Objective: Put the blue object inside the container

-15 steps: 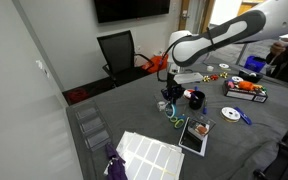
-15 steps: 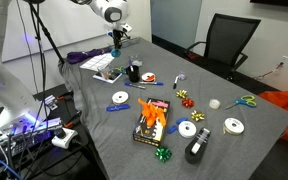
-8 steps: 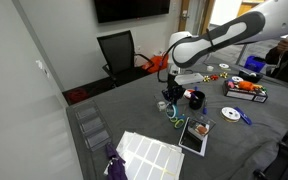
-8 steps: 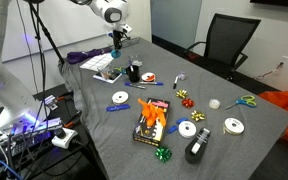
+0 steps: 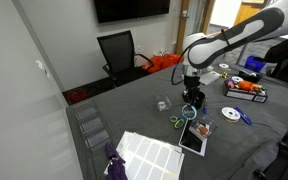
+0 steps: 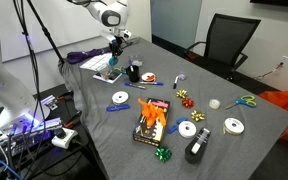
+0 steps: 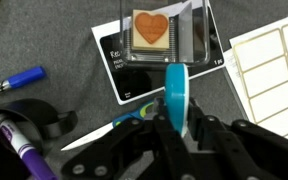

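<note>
Next, my gripper releases the blue object inside the clear box holding the heart [image 5: 202,123] [image 7: 158,38], over the black card.
My gripper [image 7: 176,118] is shut on the blue object [image 7: 176,88], a light-blue disc held on edge between the fingers. In both exterior views the gripper [image 5: 191,90] [image 6: 113,64] hangs low over the table, right by the container. The container is a small black cup [image 6: 134,72]; the gripper partly hides it in an exterior view [image 5: 196,99]. In the wrist view a black rounded shape [image 7: 42,125] at the lower left seems to be the cup, and the disc is beside it, not over it.
Under the gripper lie a black card with a clear box holding a heart [image 7: 152,30], green-handled scissors [image 5: 176,122] and a white label sheet [image 7: 274,50]. A blue pen [image 7: 16,80] lies at the left, and a purple marker [image 7: 19,155] stands in the black cup. A small clear box [image 5: 164,104] stands nearby.
The gripper has moved away from the small clear box and across to the black cup, with the disc in its jaws. The clear box now stands uncovered.
</note>
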